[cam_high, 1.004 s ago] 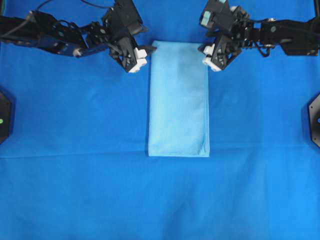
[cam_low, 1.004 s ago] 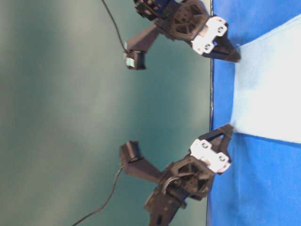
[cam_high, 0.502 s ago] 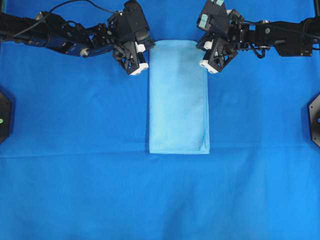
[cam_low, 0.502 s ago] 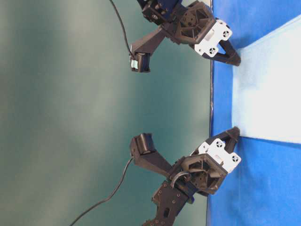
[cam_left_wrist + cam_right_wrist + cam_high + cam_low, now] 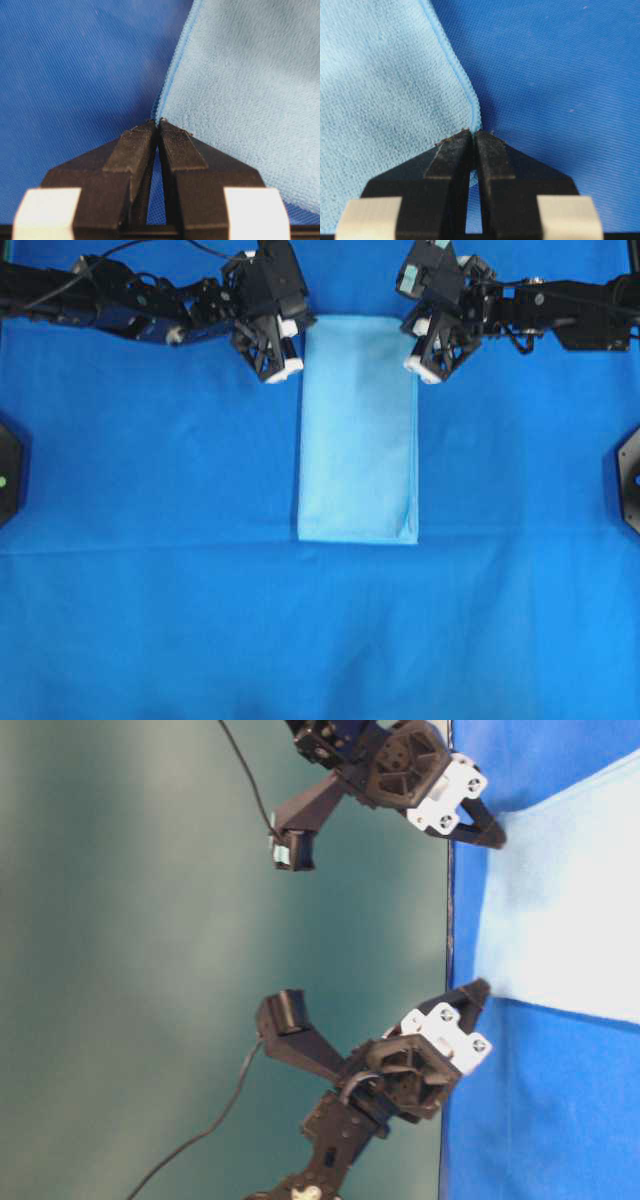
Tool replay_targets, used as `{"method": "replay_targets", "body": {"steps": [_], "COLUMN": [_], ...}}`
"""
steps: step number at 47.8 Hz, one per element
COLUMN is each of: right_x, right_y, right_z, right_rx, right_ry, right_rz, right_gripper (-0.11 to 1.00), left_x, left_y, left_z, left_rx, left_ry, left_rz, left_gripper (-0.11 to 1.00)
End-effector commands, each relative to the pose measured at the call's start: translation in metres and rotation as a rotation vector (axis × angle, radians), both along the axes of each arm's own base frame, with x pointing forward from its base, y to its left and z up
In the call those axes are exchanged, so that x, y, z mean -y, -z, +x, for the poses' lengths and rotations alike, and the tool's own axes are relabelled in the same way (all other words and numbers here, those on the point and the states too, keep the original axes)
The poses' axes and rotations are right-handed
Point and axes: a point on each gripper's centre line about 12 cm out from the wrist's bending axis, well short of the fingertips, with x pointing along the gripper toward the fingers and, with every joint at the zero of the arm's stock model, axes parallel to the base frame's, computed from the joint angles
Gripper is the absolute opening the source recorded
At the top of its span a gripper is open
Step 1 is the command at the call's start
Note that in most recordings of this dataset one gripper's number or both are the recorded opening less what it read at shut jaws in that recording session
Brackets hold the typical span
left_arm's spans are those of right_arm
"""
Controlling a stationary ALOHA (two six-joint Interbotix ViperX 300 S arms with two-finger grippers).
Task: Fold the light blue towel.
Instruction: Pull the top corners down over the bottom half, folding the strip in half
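Observation:
Next, my left gripper releases its far towel corner just inside the towel's near corner [image 5: 304, 522] on the same long side.
The light blue towel [image 5: 358, 440] lies on the table as a narrow rectangle, long side running near to far. My left gripper [image 5: 300, 340] is at its far left corner. In the left wrist view this gripper [image 5: 158, 123] is shut, with the towel's [image 5: 240, 75] hem pinched at the tips. My right gripper [image 5: 410, 340] is at the far right corner. In the right wrist view it [image 5: 472, 132] is shut on the stitched edge of the towel [image 5: 385, 75]. The table-level view shows both corners of the towel [image 5: 570, 910] drawn up to the fingertips.
A deep blue table covering [image 5: 150, 620] spreads under everything, with a crease line across it at the towel's near edge. Black fixtures sit at the left edge [image 5: 8, 470] and right edge [image 5: 630, 475]. A green wall [image 5: 120, 920] stands behind the arms.
Both grippers were already shut on the towel's far corners a second ago and have since stayed shut on them. The towel's far end has shifted slightly away.

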Motion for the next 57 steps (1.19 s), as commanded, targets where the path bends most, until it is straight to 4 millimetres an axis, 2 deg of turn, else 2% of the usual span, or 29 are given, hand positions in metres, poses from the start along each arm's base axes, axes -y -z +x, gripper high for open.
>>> {"method": "replay_targets", "body": {"steps": [1,19,28,38,43,57], "right_x": [0.004,0.001,-0.024,-0.072,-0.097,-0.161], "right_y": [-0.021,-0.027,-0.037,-0.054,-0.059,-0.054], "right_z": [0.003,0.001,-0.001,-0.003,-0.005,-0.001], "right_rx": [0.051,0.066,0.059,0.058,0.058,0.072], "right_ry": [0.004,0.005,-0.03,-0.091,-0.117,-0.191], "right_rz": [-0.03,-0.033,-0.033,-0.02,0.0,0.096], "right_gripper": [0.04,0.04,0.04,0.04,0.04,0.04], "left_x": [-0.004,0.006,0.022,0.068,0.098,0.181], "left_y": [-0.026,-0.026,-0.038,-0.047,-0.048,-0.038], "left_z": [0.004,-0.002,-0.008,-0.01,-0.011,-0.012], "left_rx": [0.047,0.025,-0.003,-0.042,-0.053,-0.117], "left_ry": [-0.001,0.01,0.039,0.134,0.191,0.368], "left_rz": [0.025,0.011,-0.004,-0.031,-0.056,-0.104], "left_gripper": [0.02,0.02,0.02,0.02,0.02,0.02]}}
